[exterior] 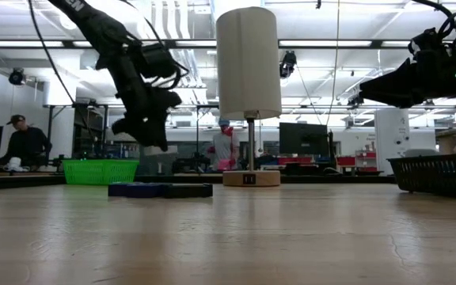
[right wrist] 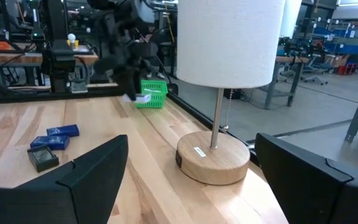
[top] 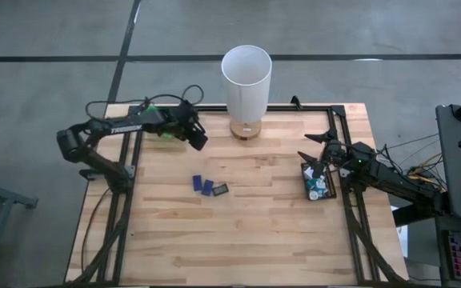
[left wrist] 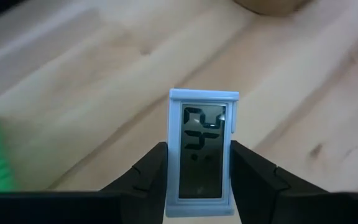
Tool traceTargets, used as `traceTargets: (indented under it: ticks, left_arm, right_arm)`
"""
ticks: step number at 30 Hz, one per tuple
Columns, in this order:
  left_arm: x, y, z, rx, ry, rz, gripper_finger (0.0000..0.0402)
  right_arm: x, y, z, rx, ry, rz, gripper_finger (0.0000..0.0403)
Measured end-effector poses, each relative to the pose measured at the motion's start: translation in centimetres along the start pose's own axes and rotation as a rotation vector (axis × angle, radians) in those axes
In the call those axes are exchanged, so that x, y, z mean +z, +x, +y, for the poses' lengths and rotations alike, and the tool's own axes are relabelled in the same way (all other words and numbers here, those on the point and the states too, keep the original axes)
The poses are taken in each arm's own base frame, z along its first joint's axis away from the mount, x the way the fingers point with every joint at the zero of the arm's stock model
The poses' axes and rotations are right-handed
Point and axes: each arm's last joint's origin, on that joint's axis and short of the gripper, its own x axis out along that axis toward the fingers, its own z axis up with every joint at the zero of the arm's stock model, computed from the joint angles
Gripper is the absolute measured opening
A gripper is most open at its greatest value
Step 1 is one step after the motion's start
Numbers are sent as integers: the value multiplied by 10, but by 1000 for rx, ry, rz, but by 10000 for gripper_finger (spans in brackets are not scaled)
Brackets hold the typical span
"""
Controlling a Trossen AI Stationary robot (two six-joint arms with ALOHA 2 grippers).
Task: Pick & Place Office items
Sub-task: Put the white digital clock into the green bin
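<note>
Next, my left gripper puts the white digital clock down inside the green tray [top: 165,125] at the table's far corner.
My left gripper [top: 198,138] hangs above the table's far left part, next to a green tray [top: 163,133], and is shut on a small white digital clock with a grey display [left wrist: 202,152]. In the low view this gripper [exterior: 152,141] is well above the tabletop. Two dark blue pieces [top: 202,185] and a dark one [top: 221,190] lie flat on the wood near the table's middle. My right gripper [right wrist: 191,186] stands open at the right edge, above a black tray [top: 327,190] holding several small pieces. My left gripper pinches the white digital clock by its two long sides [left wrist: 174,168] between its two fingers [left wrist: 149,171]. The fingers slant down from above and run along the clock's length. Its display end sticks out past the fingertips, lifted clear of the table.
A tall white lamp [top: 246,80] on a round wooden base [right wrist: 213,163] stands at the table's far middle. Bare wood lies between the loose pieces and the near edge. People are in the room beyond the table [exterior: 24,146].
</note>
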Motion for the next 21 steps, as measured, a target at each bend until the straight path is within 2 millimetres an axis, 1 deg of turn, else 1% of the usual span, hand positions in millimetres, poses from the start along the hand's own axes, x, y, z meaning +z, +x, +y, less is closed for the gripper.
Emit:
traceTargets:
  ticks: [5,9,11,15,21]
  left_arm:
    - [1,-27,11,92,-95,-13,139]
    - [-2,-47,16,181,-160,-2,141]
    - [-5,-54,20,224,-197,8,140]
    - [-9,-60,30,287,-254,33,140]
    - [-10,-60,51,330,-315,52,140]
  right_arm:
    - [0,0,0,0,0,0,344]
    - [0,0,0,0,0,0,343]
    - [0,0,0,-1,0,0,346]
    - [0,0,0,0,0,0,350]
    - [0,0,0,0,0,0,345]
